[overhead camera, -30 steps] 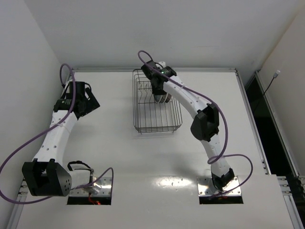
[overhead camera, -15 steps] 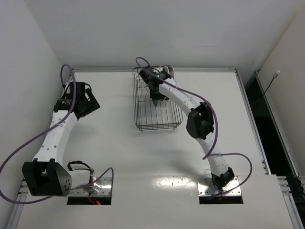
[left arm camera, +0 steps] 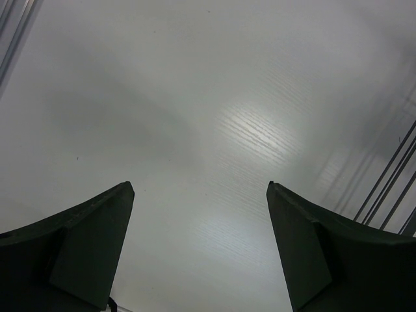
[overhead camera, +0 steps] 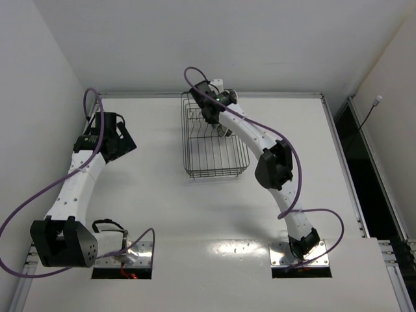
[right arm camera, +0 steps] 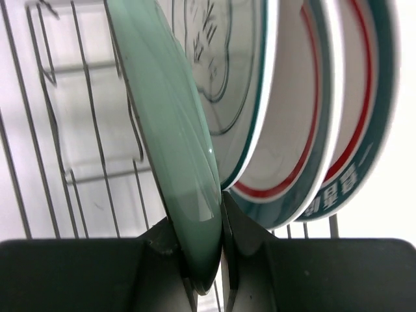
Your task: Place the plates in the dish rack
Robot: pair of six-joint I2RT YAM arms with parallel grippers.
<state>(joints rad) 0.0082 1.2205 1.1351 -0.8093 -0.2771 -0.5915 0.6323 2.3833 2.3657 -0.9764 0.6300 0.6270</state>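
My right gripper has a place for the pale greenish plate. It will let go of it on edge in the dish rack (overhead camera: 208, 123) (right arm camera: 179, 123), close beside the teal-patterned plate.
My right gripper (right arm camera: 207, 221) is shut on the lower rim of a pale greenish plate (right arm camera: 172, 130) and holds it on edge, tilted, inside the dish rack (right arm camera: 84, 136). To its right three plates stand on edge close together: a teal-patterned one (right arm camera: 237, 71) and two white ones with teal-and-red rims (right arm camera: 296, 136) (right arm camera: 367, 123). In the top view the right gripper (overhead camera: 211, 117) is over the back half of the rack (overhead camera: 214, 156), and the arm hides the plates. My left gripper (overhead camera: 127, 140) (left arm camera: 198, 188) is open and empty above the bare table, left of the rack.
The white table (overhead camera: 162, 214) is walled at the left and back. The rack stands at the back centre. Thin dark wires (left arm camera: 390, 185) show at the right edge of the left wrist view.
My right gripper has moved left and toward the back of the rack with the plate in it. The left arm has not moved.
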